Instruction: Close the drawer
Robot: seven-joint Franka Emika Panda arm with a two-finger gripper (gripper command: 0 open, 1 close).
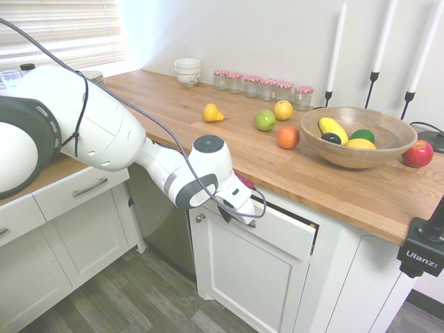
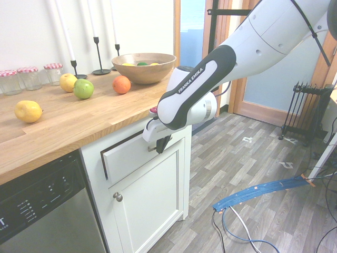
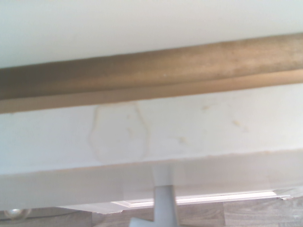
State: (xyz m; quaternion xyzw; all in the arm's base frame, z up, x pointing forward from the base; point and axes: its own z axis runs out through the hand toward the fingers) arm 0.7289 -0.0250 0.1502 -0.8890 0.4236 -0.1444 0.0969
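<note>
My gripper will move away from the drawer handle once the drawer sits flush against the cabinet, between the wooden countertop and white door (image 1: 245,212).
The drawer (image 1: 286,234) is the white flat front just under the wooden countertop (image 1: 208,139), standing out a little from the cabinet with a dark gap above it. The second exterior view shows the same drawer (image 2: 129,156) slightly open, a thin dark line around it. My gripper (image 1: 232,215) is pressed up against the drawer front near its left end; from the other side the gripper (image 2: 160,145) points downward at the front's right end. The wrist view is filled by the white drawer front (image 3: 189,123), the wooden inside of the open drawer (image 3: 151,75) and a silver handle post (image 3: 163,205).
A white cabinet door (image 1: 246,277) with a round knob (image 1: 200,218) sits below the drawer. A dishwasher (image 2: 42,205) stands beside it. On the counter are a wooden fruit bowl (image 1: 357,135), loose fruit, jars (image 1: 263,87) and candlesticks. A lower separate cabinet (image 1: 69,229) stands on the left.
</note>
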